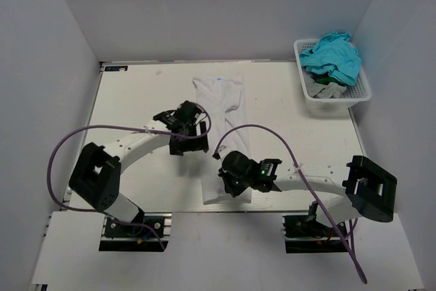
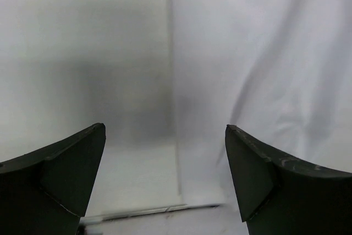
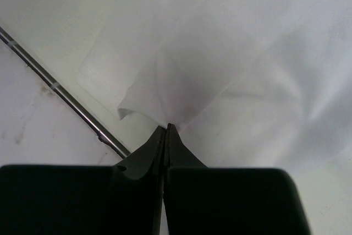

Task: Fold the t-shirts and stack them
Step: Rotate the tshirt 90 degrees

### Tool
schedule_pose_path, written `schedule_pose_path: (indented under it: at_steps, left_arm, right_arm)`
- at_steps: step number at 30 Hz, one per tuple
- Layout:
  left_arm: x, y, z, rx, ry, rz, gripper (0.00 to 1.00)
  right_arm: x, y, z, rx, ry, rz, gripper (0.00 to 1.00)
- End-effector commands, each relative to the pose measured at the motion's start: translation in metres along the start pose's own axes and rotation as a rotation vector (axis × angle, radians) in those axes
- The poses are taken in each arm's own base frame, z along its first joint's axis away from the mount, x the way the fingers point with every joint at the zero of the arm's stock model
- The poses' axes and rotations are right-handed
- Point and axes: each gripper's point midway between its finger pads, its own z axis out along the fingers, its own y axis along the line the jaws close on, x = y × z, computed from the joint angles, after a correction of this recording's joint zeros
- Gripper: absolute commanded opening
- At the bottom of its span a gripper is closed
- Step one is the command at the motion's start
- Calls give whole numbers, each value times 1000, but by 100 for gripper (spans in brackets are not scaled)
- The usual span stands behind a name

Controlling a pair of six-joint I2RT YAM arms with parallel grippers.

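Observation:
My right gripper is pinching the middle of the white t-shirt's near end, so it should open and grab the t-shirt's near corner on its own side [image 1: 248,200] before folding.
A white t-shirt [image 1: 223,103] lies on the table as a long narrow strip, its small blue neck label [image 1: 219,80] at the far end. My left gripper [image 1: 189,138] hovers at the strip's left edge, open and empty. In the left wrist view [image 2: 165,136] the cloth [image 2: 264,70] fills the right half, with bare table on the left. My right gripper [image 1: 227,183] is at the strip's near end. In the right wrist view [image 3: 168,127] it is shut on a pinched-up fold of the white cloth [image 3: 181,75].
A white mesh basket [image 1: 304,81] stands at the far right of the table, holding a teal shirt [image 1: 334,56] and a grey one [image 1: 325,90]. A metal rail [image 3: 55,89] marks the table's near edge, close to the shirt's near end. Purple cables loop over both arms.

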Motion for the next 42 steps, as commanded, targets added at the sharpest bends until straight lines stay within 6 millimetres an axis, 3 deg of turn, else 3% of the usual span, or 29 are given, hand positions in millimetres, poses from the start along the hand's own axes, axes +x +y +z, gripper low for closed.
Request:
schedule_pose_path:
  at_steps: [1,3,5,8,9,12,13,16,19,22,23,24,29,38,40,42]
  left_arm:
    - [-77,-48,-7,103,-214,16,100]
    - [-110,-67,-14,121,-286,-4,100]
    - [-132,-92,-6,173,-301,-17,100]
    - [-148,-122,7,251,-289,14,100]
    - [-141,-119,36,207,-232,17,100]
    - [-141,-112,68,130,-162,26,100]
    - [-134,-101,93,59,-117,28,100]
    - [-130,-95,105,3,-70,32,100]
    - [-143,-98,109,27,-122,19,100]
    - [-145,-95,124,-7,-114,30,100]
    - [-144,-91,131,-36,-108,31,100]
    - [-136,-73,147,-108,-64,30,100]
    - [-136,-69,166,-127,-30,24,100]
    - [-146,-63,167,-132,-53,14,100]
    - [-141,-61,171,-128,-40,24,100]
    - [-138,-62,172,-116,-33,35,100]
  right_arm:
    - [-9,1,-3,7,-54,39,0]
    - [-7,0,-2,15,-48,39,0]
    - [-7,-1,-1,18,-53,42,0]
    - [-7,-5,1,25,-59,39,0]
    - [-5,-7,2,36,-56,37,0]
    - [-6,-7,1,39,-58,43,0]
    - [-4,-7,0,39,-54,42,0]
    - [-4,-8,-1,37,-64,56,0]
    - [-2,-9,-3,41,-70,68,0]
    - [-2,-10,-3,47,-65,77,0]
    - [0,-11,-2,51,-58,80,0]
    - [1,-12,-2,56,-54,87,0]
    - [10,-19,-3,106,-28,161,0]
    - [34,-29,-13,151,-14,324,0]
    - [37,-33,-16,164,-26,363,0]
    - [36,-39,-20,191,-49,377,10]
